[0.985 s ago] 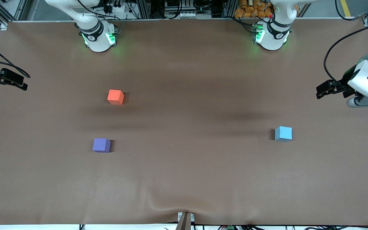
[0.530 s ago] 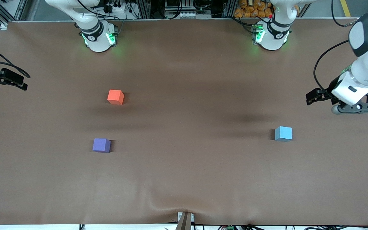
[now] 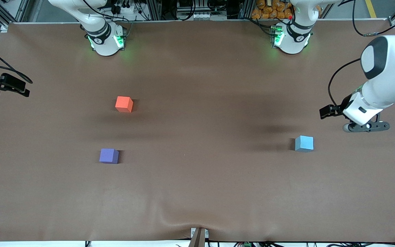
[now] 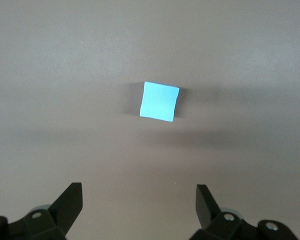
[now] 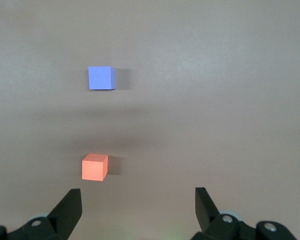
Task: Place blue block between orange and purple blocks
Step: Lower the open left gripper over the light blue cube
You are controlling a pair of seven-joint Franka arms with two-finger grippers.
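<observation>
The left gripper should next reach the blue block and close on its opposite sides [image 3: 304, 144] [image 4: 159, 101], because the block goes between the orange and purple blocks.
The blue block [image 3: 304, 143] rests on the brown table toward the left arm's end. My left gripper [image 3: 366, 127] hovers over the table beside it, closer to that end, open and empty. In the left wrist view the blue block [image 4: 160, 101] lies ahead of the left gripper [image 4: 139, 192], apart from its fingers. The orange block [image 3: 124, 104] and the purple block [image 3: 108, 155] sit toward the right arm's end, the purple one nearer the front camera. The right wrist view shows the orange block [image 5: 94, 167] and the purple block [image 5: 101, 78] beyond my right gripper [image 5: 137, 195], which waits open and empty.
The two arm bases [image 3: 105, 40] [image 3: 290, 38] stand along the table's back edge. The brown table cover [image 3: 197, 178] has a raised wrinkle [image 3: 180, 221] near the front edge. A black part with cables [image 3: 3, 85] hangs at the right arm's end of the table.
The left arm has come straight down toward the blue block, its gripper staying open. The blocks and the right arm have not moved.
</observation>
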